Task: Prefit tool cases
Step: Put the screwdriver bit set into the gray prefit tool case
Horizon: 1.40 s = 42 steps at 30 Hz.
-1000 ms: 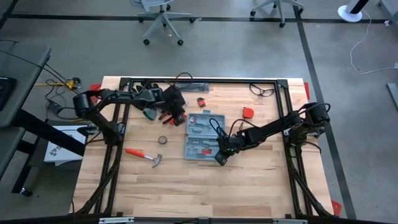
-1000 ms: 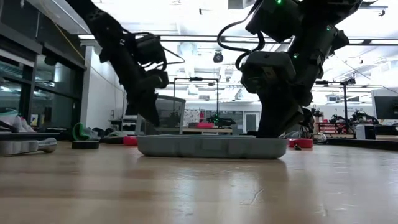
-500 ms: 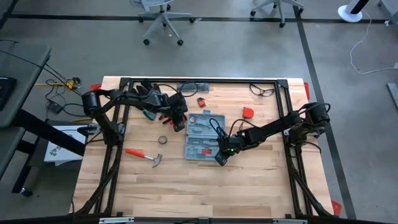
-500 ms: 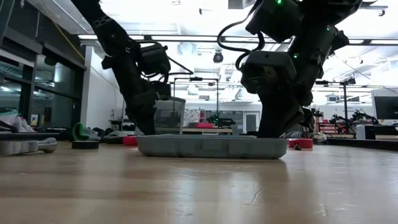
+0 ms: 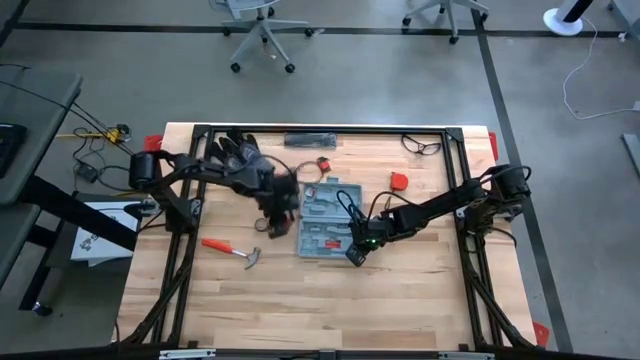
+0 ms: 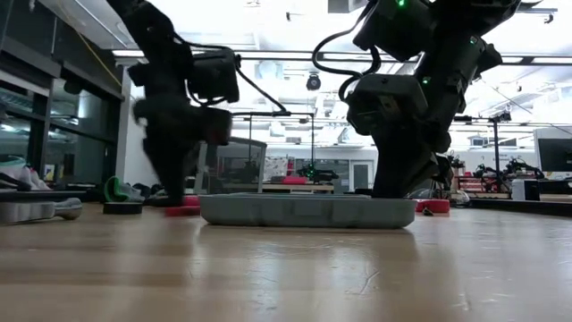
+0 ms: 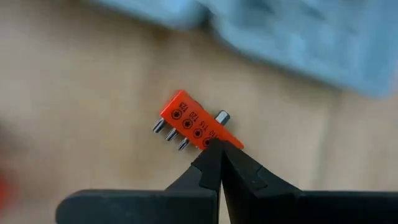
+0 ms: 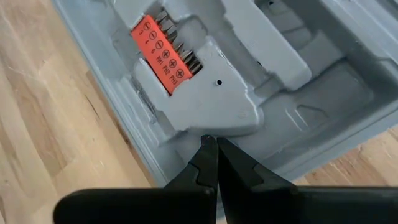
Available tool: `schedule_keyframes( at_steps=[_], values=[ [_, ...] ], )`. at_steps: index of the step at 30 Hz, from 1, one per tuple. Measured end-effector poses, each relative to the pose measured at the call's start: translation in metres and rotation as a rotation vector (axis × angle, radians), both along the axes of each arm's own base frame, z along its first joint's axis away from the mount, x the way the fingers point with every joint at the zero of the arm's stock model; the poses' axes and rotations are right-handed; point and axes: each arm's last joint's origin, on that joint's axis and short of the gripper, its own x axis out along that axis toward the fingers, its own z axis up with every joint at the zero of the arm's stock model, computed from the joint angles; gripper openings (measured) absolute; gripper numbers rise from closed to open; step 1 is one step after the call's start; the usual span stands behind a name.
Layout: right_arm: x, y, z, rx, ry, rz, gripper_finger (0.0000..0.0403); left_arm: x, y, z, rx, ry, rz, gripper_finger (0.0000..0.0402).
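Next, my left hand releases the orange bit holder, now held just beside the case, on the wood (image 5: 273, 247) between the hammer head and the tool case.
The blue-grey tool case (image 5: 325, 220) lies open and flat on the wooden table, also seen in the low view (image 6: 304, 211). An orange bit holder (image 8: 163, 53) sits in one of its recesses. My right gripper (image 5: 353, 252) is shut at the case's near right corner. My left gripper (image 5: 278, 212) is just left of the case, shut on a second orange bit holder (image 7: 196, 127). My left gripper pinches one end of the orange bit holder (image 7: 214, 143) at the tips of its two fingers, coming steeply from above. The holder sticks out beyond the fingertips, bits to one side, over the wood beside the case. My right gripper sets its shut fingertips (image 8: 211, 149) on the case's moulded inner tray (image 8: 214, 127), near the bit-holder recess. The fingers slant down from the table's right. The case stays flat on the table.
A red-handled hammer (image 5: 232, 248) lies near the left front. Dark gloves and tools (image 5: 235, 155) are piled at the far left. A black bar (image 5: 310, 139), small red items (image 5: 323, 162) (image 5: 400, 180) and a pair of glasses (image 5: 420, 145) lie along the far side.
My left gripper has swung from the tool pile at the far left toward the table's near side and slightly left, down beside the case, tipping steeper. It stays shut. My right gripper and the case have kept still.
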Motion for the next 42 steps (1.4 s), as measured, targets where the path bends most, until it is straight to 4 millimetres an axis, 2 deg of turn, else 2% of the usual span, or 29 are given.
schedule_keyframes(
  at_steps=[6, 11, 17, 21, 24, 28, 33, 38, 42],
  values=[
    [0.000, 0.000, 0.000, -0.004, 0.000, 0.007, 0.0000, -0.011, -0.043, 0.000, -0.048, 0.096, -0.234, 0.0000],
    [0.000, 0.000, 0.000, -0.005, 0.000, 0.008, 0.0000, -0.014, -0.058, 0.005, 0.015, 0.101, -0.275, 0.0000],
    [0.000, 0.000, 0.000, -0.001, 0.001, 0.001, 0.0000, -0.018, -0.064, 0.028, 0.065, 0.042, -0.114, 0.0000],
    [0.000, 0.000, 0.000, -0.001, 0.000, 0.000, 0.0000, -0.025, -0.066, 0.045, 0.208, 0.018, 0.158, 0.0000],
    [0.000, 0.000, 0.000, -0.001, 0.000, 0.000, 0.0000, -0.032, -0.071, 0.054, 0.232, -0.021, 0.334, 0.0007],
    [0.000, -0.001, 0.000, -0.024, -0.004, -0.013, 0.0000, -0.037, -0.078, 0.055, 0.143, -0.010, 0.488, 0.0041],
    [0.000, -0.002, 0.000, -0.059, -0.011, -0.044, 0.0000, -0.032, -0.090, 0.051, 0.048, -0.011, 0.519, 0.0118],
    [0.000, -0.003, 0.000, -0.069, -0.014, -0.058, 0.0000, -0.028, -0.095, 0.038, 0.059, 0.046, 0.558, 0.0196],
    [0.000, -0.003, 0.000, -0.071, -0.014, -0.060, 0.0000, -0.025, -0.096, 0.021, 0.079, 0.134, 0.579, 0.0234]
  ],
)
